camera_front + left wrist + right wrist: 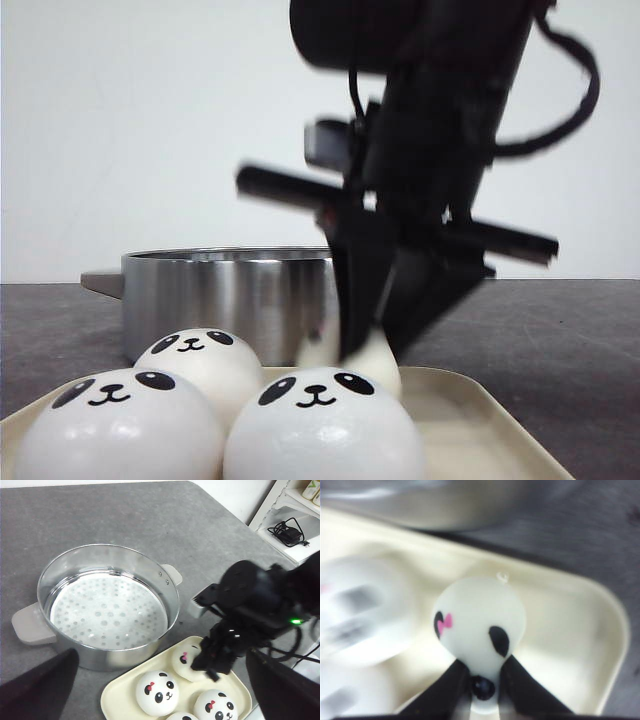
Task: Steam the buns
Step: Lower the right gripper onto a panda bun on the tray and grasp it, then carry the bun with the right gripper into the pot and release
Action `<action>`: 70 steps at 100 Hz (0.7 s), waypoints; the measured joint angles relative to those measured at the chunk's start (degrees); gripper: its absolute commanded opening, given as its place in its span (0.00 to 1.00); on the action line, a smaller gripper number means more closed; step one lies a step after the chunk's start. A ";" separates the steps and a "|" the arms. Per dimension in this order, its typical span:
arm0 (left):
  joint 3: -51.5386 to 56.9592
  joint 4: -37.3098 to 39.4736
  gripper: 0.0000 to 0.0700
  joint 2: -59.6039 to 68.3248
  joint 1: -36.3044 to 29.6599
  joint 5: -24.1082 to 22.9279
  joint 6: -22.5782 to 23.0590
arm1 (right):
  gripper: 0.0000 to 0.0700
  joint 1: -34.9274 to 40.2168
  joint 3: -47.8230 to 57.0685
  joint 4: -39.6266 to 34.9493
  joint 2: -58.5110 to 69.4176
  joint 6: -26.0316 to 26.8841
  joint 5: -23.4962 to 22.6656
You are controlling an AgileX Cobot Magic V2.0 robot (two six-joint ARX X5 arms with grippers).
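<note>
My right gripper needs to release the white panda-face bun inside the steel steamer pot [325, 258], near the pot's side. The bun is now low over the cream tray.
Several white panda-face buns lie on a cream tray [116, 697]. My right gripper [482, 680] is shut on the bun [480, 617] in the tray's corner nearest the pot, squeezing its lower part between the black fingers. The front view shows that same bun [378, 358] under the right gripper [375, 335], low over the tray; whether it has left the tray I cannot tell. Three more buns [120, 428] [200, 362] [320, 430] sit in front. My left gripper [161, 654] hovers open above the tray and pot, holding nothing.
A steel steamer pot [107, 605] with a perforated insert and grey handles stands on the grey table [125, 515], touching the tray's far side. A white shelf with a black cable [287, 530] is beyond the table edge.
</note>
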 measured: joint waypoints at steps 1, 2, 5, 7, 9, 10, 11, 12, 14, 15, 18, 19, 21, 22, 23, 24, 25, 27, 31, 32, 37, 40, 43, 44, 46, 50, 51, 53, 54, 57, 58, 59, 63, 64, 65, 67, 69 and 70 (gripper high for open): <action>0.00 0.00 1.00 0.00 0.00 -0.04 0.02 | 0.00 0.26 0.00 -0.02 -0.63 0.00 -0.02; 0.00 0.02 1.00 0.00 0.00 -0.13 0.00 | 0.00 0.50 0.02 -0.04 -1.27 0.00 -0.07; 0.00 0.02 1.00 0.00 0.00 -0.44 0.02 | 0.00 1.22 0.31 -0.42 -3.21 -0.04 -0.48; 0.00 0.02 1.00 0.00 0.00 -0.52 0.02 | 0.00 1.62 0.72 -0.87 -4.46 -0.09 -0.81; 0.00 0.02 1.00 0.00 0.00 -0.59 0.02 | 0.00 1.95 1.27 -1.36 -5.70 -0.09 -1.09; 0.00 0.04 1.00 0.00 0.00 -0.63 0.02 | 0.00 2.12 1.60 -1.53 -6.36 -0.13 -1.14; 0.00 0.04 1.00 0.00 0.00 -0.68 0.02 | 0.00 2.27 1.92 -1.75 -6.95 -0.13 -1.20; 0.00 0.07 1.00 0.00 0.00 -0.70 0.02 | 0.00 2.43 2.29 -1.90 -7.52 -0.13 -1.31; 0.00 0.09 1.00 0.00 0.00 -0.74 0.02 | 0.00 2.80 3.10 -2.27 -8.61 -0.15 -1.40; 0.00 0.09 1.00 0.00 0.00 -0.74 0.02 | 0.00 2.99 3.54 -2.47 -9.16 -0.15 -1.55; 0.00 0.11 1.00 0.00 0.00 -0.76 0.02 | 0.00 3.43 5.03 -3.08 -10.71 -0.22 -1.77; 0.00 0.11 1.00 0.00 0.00 -0.76 0.02 | 0.00 3.56 5.55 -3.19 -11.17 -0.26 -1.77; 0.00 0.11 1.00 0.00 0.00 -0.76 0.02 | 0.00 3.74 6.62 -3.50 -12.02 -0.42 -1.70; 0.00 0.11 1.00 0.00 0.00 -0.76 0.02 | 0.00 3.78 7.19 -3.58 -12.46 -0.52 -1.68; 0.00 0.11 1.00 0.00 0.00 -0.76 0.02 | 0.00 3.82 7.74 -3.74 -12.83 -0.61 -1.62; 0.00 0.13 1.00 0.00 0.00 -0.79 0.02 | 0.00 3.87 8.31 -3.85 -13.20 -0.68 -1.49; 0.00 0.15 1.00 0.00 0.00 -0.79 0.02 | 0.00 3.89 8.92 -4.00 -13.55 -0.79 -1.29; 0.00 0.20 1.00 0.00 0.00 -0.79 0.02 | 0.00 3.89 10.12 -4.20 -14.14 -1.11 -0.83; 0.00 0.35 1.00 0.00 0.00 -0.81 0.02 | 0.00 3.78 12.70 -4.39 -14.88 -1.75 0.46; 0.00 0.42 1.00 0.00 0.00 -0.81 0.02 | 0.00 3.69 13.42 -4.42 -14.99 -1.90 0.79; 0.00 0.59 1.00 0.00 0.00 -0.81 0.02 | 0.00 2.97 16.87 -4.42 -15.04 -3.10 2.21; 0.00 0.59 1.00 0.00 0.00 -0.81 0.02 | 0.00 2.25 18.86 -4.37 -14.73 -3.93 2.67; 0.00 0.55 1.00 0.00 0.00 -0.81 0.02 | 0.00 1.33 20.85 -4.39 -14.16 -4.92 2.86; 0.00 0.57 1.00 0.00 0.00 -0.81 0.02 | 0.00 1.01 21.49 -4.39 -13.92 -5.22 2.91; 0.00 0.59 1.00 0.00 0.00 -0.81 0.02 | 0.00 0.24 22.82 -4.46 -13.40 -5.88 2.93; 0.00 0.61 1.00 0.00 0.00 -0.83 0.02 | 0.00 -1.40 25.31 -4.79 -12.04 -7.21 2.99; 0.00 0.59 1.00 0.00 0.00 -0.85 0.02 | 0.00 -1.81 25.94 -4.94 -11.63 -7.58 2.97; 0.00 0.59 1.00 0.00 0.00 -0.92 0.02 | 0.00 -2.62 27.19 -5.27 -10.75 -8.24 2.97; 0.00 0.59 1.00 0.00 0.00 -0.96 0.02 | 0.00 -3.04 27.80 -5.49 -10.25 -8.55 2.97; 0.00 0.61 1.00 0.00 0.00 -1.09 0.02 | 0.00 -4.15 29.51 -6.10 -8.61 -9.62 2.84; 0.00 0.63 1.00 0.00 0.00 -1.16 0.02 | 0.00 -4.52 30.10 -6.34 -8.04 -9.94 2.80; 0.00 0.63 1.00 0.00 0.00 -1.27 0.02 | 0.00 -4.87 30.67 -6.62 -7.45 -10.27 2.78; 0.00 0.63 1.00 0.00 0.00 -1.75 0.02 | 0.00 -6.32 32.81 -7.63 -4.85 -11.65 2.64; 0.00 0.63 1.00 0.00 0.00 -1.88 0.02 | 0.00 -6.69 33.29 -7.87 -4.17 -12.02 2.64; 0.00 0.63 1.00 0.00 0.00 -1.95 0.02 | 0.00 -7.04 33.77 -8.15 -3.50 -12.35 2.64; 0.00 0.63 1.00 0.00 0.00 -2.10 0.02 | 0.00 -7.69 34.75 -8.72 -2.08 -12.90 2.62; 0.00 0.63 1.00 0.00 0.00 -2.14 0.02 | 0.00 -8.28 35.67 -9.22 -0.55 -13.55 2.62; 0.00 0.63 1.00 0.00 0.00 -2.14 0.02 | 0.00 -8.57 36.15 -9.44 0.22 -13.84 2.64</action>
